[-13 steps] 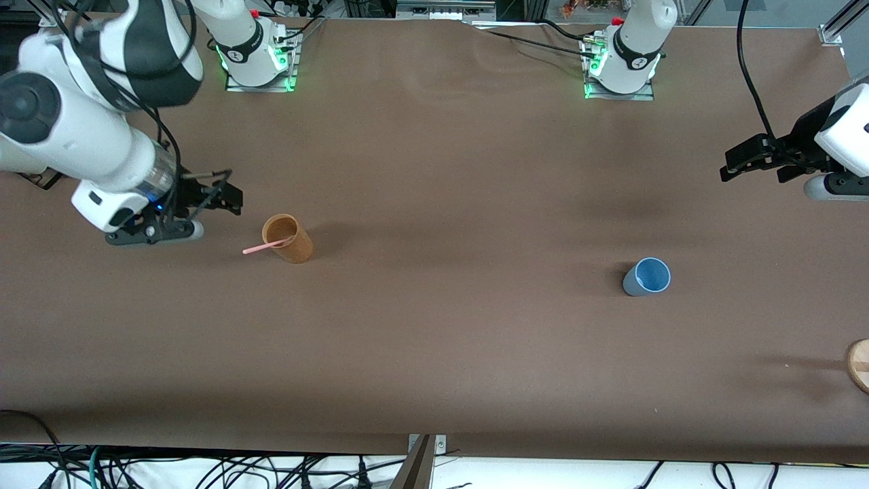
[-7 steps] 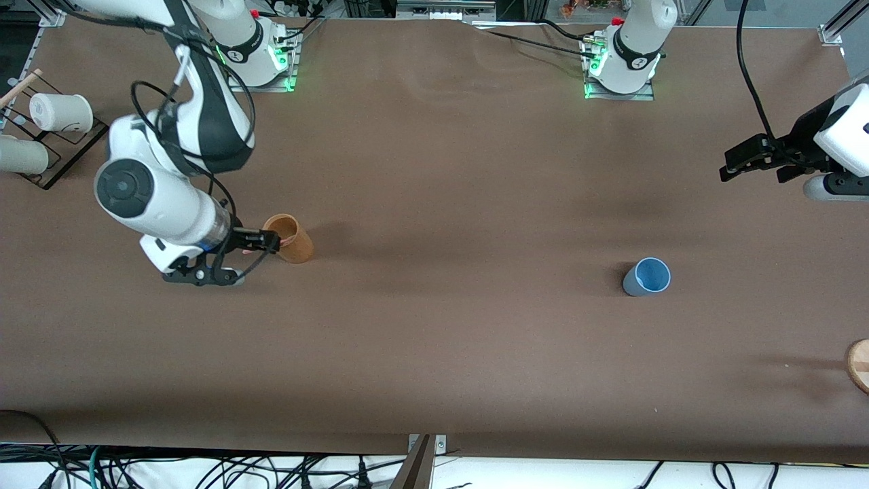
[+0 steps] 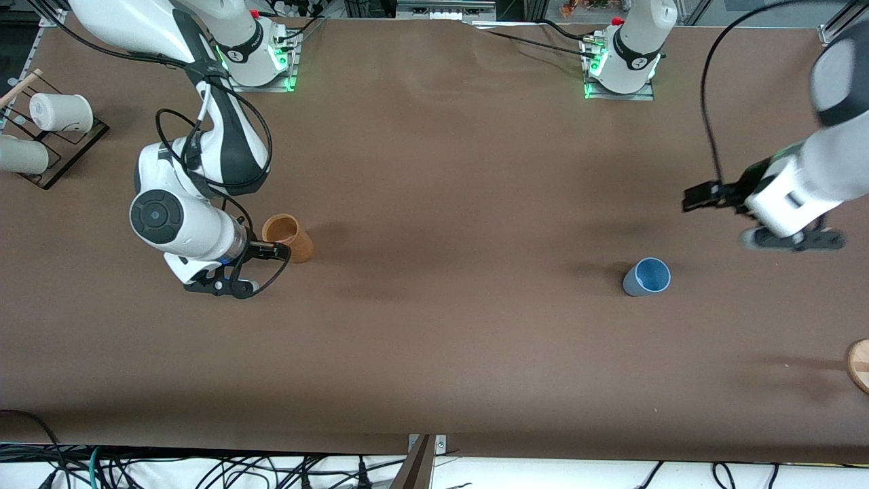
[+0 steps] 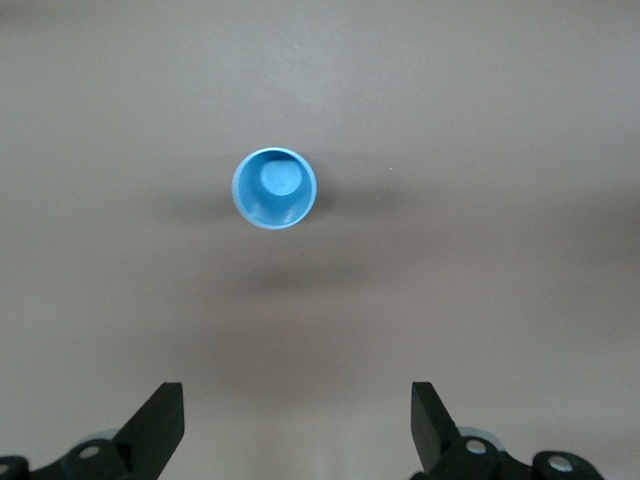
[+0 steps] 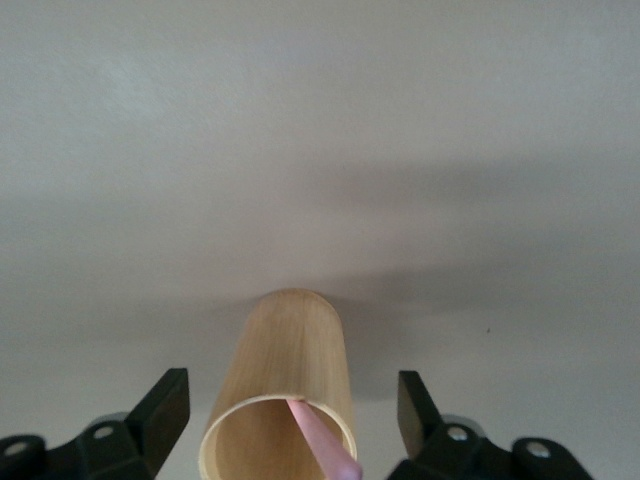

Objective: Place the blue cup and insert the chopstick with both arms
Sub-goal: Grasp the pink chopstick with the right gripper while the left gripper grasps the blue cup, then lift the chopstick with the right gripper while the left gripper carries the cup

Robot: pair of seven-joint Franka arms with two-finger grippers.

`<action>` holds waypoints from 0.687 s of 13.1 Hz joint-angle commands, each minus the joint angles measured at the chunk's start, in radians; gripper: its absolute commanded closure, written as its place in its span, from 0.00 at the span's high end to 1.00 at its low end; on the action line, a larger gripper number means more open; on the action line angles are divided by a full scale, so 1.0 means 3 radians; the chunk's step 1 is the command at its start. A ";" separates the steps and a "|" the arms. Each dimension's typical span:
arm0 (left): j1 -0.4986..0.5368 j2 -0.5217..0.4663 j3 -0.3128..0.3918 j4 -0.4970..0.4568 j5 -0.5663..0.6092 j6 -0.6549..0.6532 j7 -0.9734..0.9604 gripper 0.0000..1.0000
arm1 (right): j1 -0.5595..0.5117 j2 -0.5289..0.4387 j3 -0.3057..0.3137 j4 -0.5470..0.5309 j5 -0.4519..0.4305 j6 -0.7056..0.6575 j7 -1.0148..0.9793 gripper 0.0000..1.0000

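The left gripper should next move to the blue cup's rim (image 3: 637,273) (image 4: 314,188) and close on the side that faces the orange-brown cup.
The blue cup (image 3: 647,276) stands upright on the brown table, toward the left arm's end; the left wrist view shows it from above (image 4: 274,187), empty. My left gripper (image 3: 699,197) is open in the air over the table beside the cup, and its fingers (image 4: 160,420) are wide apart. The pink chopstick (image 5: 325,440) leans inside the orange-brown cup (image 3: 288,238), toward the right arm's end. My right gripper (image 3: 277,249) is open at that cup's rim (image 5: 280,415), one finger on each side, with the chopstick's end between them.
A black rack with white cups (image 3: 61,112) stands at the right arm's end of the table. A round wooden piece (image 3: 859,363) lies at the table's edge at the left arm's end. The arms' bases (image 3: 621,71) stand along the table's top edge.
The right gripper has swung in to the orange-brown cup and now straddles its rim and the chopstick. The left arm has moved down toward the blue cup.
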 commanded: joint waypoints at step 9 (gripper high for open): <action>-0.0114 0.0855 -0.0049 -0.0349 0.0275 0.1337 -0.0033 1.00 | -0.0018 -0.0093 0.0018 -0.0126 0.0028 -0.0134 0.0067 0.04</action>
